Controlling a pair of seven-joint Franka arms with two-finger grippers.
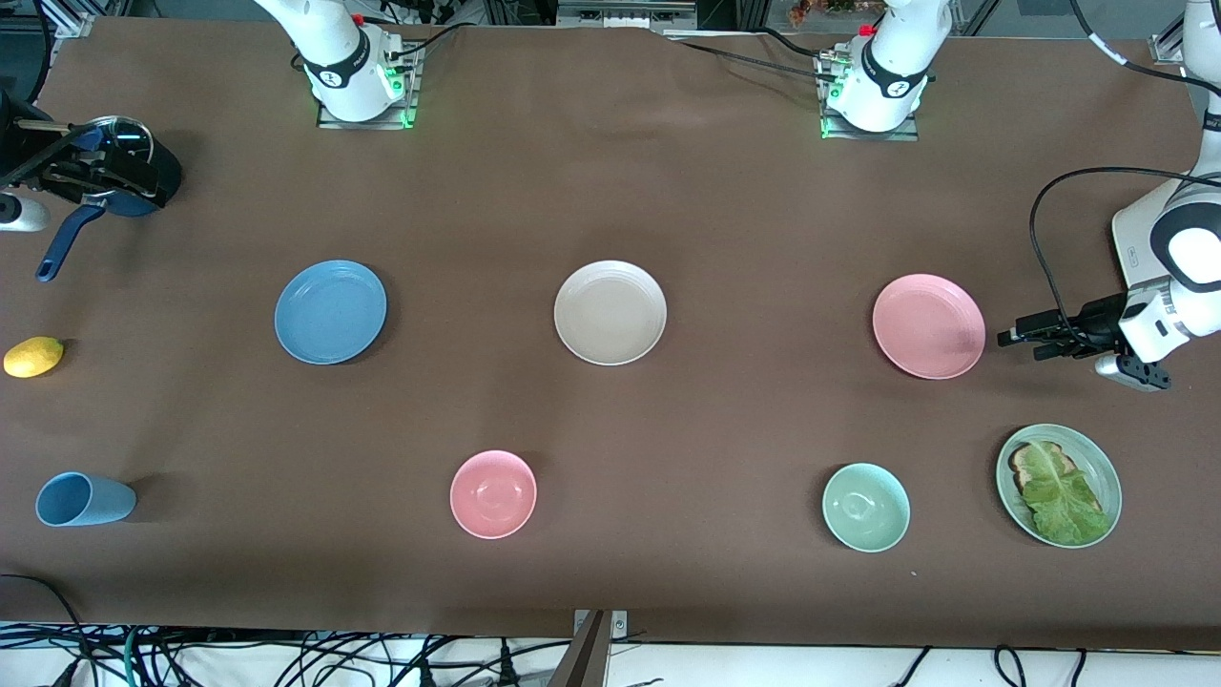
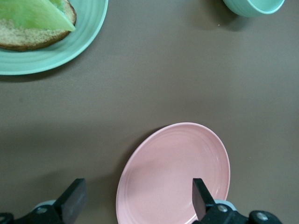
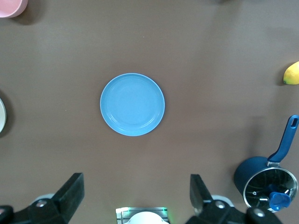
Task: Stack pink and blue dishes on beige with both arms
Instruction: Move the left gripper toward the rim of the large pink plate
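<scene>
Next, my left gripper closes on the pink plate's outer rim (image 1: 983, 336) (image 2: 117, 198), on the side farthest from the beige plate.
Three plates lie in a row across the table. The blue plate (image 1: 330, 312) is at the right arm's end, the beige plate (image 1: 610, 312) in the middle, and the pink plate (image 1: 928, 325) at the left arm's end. My left gripper (image 1: 1021, 339) is open and low beside the pink plate's outer rim. In the left wrist view the left gripper (image 2: 138, 186) has one finger over the pink plate (image 2: 177, 172) and one over bare table. My right gripper (image 3: 135, 184) is open and empty, high over the table near its own base. The blue plate (image 3: 132, 104) lies well below it.
Nearer the camera stand a pink bowl (image 1: 493, 493), a pale green bowl (image 1: 865, 507), a green plate with toast and lettuce (image 1: 1107, 477) and a blue cup (image 1: 81, 499). A lemon (image 1: 33, 356) and a lidded saucepan (image 1: 114, 167) sit at the right arm's end.
</scene>
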